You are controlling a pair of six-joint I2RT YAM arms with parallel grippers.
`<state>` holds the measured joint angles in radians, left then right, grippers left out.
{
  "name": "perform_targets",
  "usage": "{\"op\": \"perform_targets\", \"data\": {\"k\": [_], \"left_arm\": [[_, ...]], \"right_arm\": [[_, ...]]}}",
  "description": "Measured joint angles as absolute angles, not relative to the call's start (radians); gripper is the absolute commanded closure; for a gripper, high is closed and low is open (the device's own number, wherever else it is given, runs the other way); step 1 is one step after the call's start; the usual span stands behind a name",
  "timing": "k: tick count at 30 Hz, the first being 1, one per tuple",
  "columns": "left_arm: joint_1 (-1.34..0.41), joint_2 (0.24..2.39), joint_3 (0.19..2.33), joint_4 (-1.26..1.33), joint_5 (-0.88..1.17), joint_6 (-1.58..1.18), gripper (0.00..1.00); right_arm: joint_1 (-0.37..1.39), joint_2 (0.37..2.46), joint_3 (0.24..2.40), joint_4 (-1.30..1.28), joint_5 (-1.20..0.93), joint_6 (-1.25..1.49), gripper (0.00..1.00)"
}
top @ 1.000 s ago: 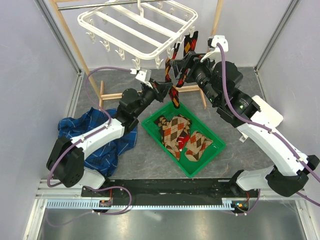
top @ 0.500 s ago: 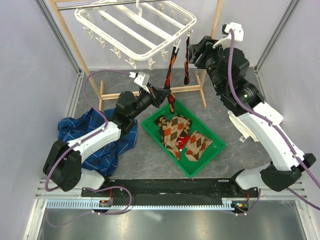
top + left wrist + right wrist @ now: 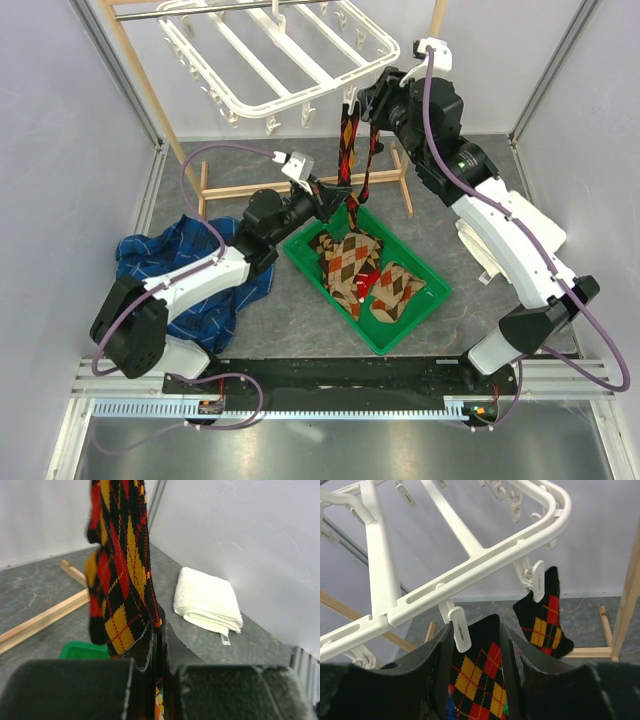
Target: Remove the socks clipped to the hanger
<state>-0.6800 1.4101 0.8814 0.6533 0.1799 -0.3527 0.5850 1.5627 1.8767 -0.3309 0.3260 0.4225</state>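
Note:
I should release the black-red-yellow argyle sock from my left gripper across the far ends of the brown-and-tan socks (image 3: pixel 381 262) in the tray. The argyle sock now dangles above the tray's far corner.
The white hanger (image 3: pixel 285 55) hangs at the back, and two black-red-yellow argyle socks (image 3: pixel 348 140) dangle from its front clips. My left gripper (image 3: pixel 335 198) is shut on the lower end of one sock (image 3: pixel 120 570), above the green tray's far corner. In the right wrist view my right gripper (image 3: pixel 476 630) is open. Its fingers (image 3: pixel 442 650) straddle the top of the nearer sock (image 3: pixel 480 680) and its white clip (image 3: pixel 458 630). The second sock (image 3: pixel 545 617) hangs clipped just to the right. Brown-and-tan socks (image 3: pixel 345 262) and a red patterned one (image 3: pixel 366 288) lie in the tray.
The green tray (image 3: pixel 425 308) sits mid-table. A blue plaid cloth (image 3: pixel 190 270) lies at the left. The wooden rack (image 3: pixel 228 192) stands behind the tray, with posts either side of the hanger. A white folded cloth (image 3: pixel 207 602) lies on the grey floor at the right.
My right gripper has dropped back to the hanger's front clips and now straddles the nearer sock's top. The hanger has swung. My left gripper has shifted slightly right, still holding the sock.

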Motion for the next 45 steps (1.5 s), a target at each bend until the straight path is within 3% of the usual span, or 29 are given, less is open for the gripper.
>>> {"op": "perform_targets", "data": {"k": [8, 11, 21, 45], "left_arm": [[-0.744, 1.410, 0.881, 0.653, 0.028, -0.229, 0.98], [-0.764, 1.410, 0.886, 0.653, -0.013, -0.182, 0.98], [-0.807, 1.414, 0.911, 0.652, -0.081, -0.088, 0.98], [-0.839, 1.414, 0.923, 0.649, -0.103, -0.065, 0.98]], "right_arm": [[0.591, 1.589, 1.903, -0.332, 0.301, 0.422, 0.52], [0.610, 1.589, 1.909, -0.332, 0.323, 0.406, 0.45], [0.696, 1.594, 1.934, -0.331, 0.442, 0.324, 0.37], [0.712, 1.684, 1.967, -0.316, 0.575, 0.223, 0.44]]}}
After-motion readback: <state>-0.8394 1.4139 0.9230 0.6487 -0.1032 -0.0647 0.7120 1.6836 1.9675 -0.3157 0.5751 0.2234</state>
